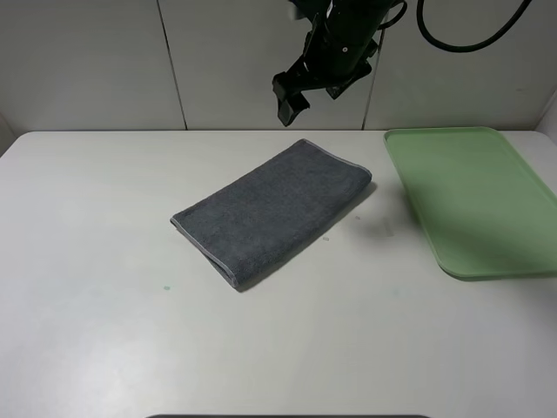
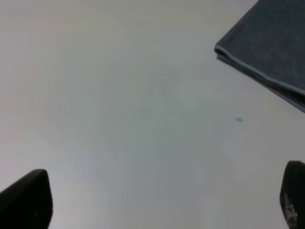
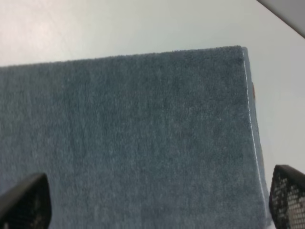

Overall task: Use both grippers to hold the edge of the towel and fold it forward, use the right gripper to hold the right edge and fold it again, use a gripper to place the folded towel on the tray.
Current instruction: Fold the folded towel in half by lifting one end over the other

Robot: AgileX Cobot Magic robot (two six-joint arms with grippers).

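Observation:
Next, I shut my right gripper on the middle of the towel's short edge [image 1: 342, 158] [image 3: 263, 198], at the end that faces the pale-green tray.
The dark grey towel [image 1: 270, 213] lies folded and slantwise on the middle of the white table, its pale hem [image 1: 202, 246] along the near-left end. My right gripper [image 1: 309, 97] hangs in the air above the towel's far end, open and empty. In the right wrist view the towel [image 3: 143, 124] fills most of the frame, its hem [image 3: 250, 114] runs down one side, and the gripper [image 3: 152, 200] has its fingertips [image 3: 26, 200] wide apart. My left gripper [image 2: 157, 200] is open over bare table, with a towel corner [image 2: 267, 38] well ahead of it. The pale-green tray [image 1: 470, 200] lies to the right, with nothing on it.
The white table [image 1: 104, 331] ends at a pale panelled wall [image 1: 87, 61] behind. A small green speck [image 1: 165, 287] marks the table near the towel's left corner and also shows in the left wrist view [image 2: 238, 119]. The left arm is out of the exterior view.

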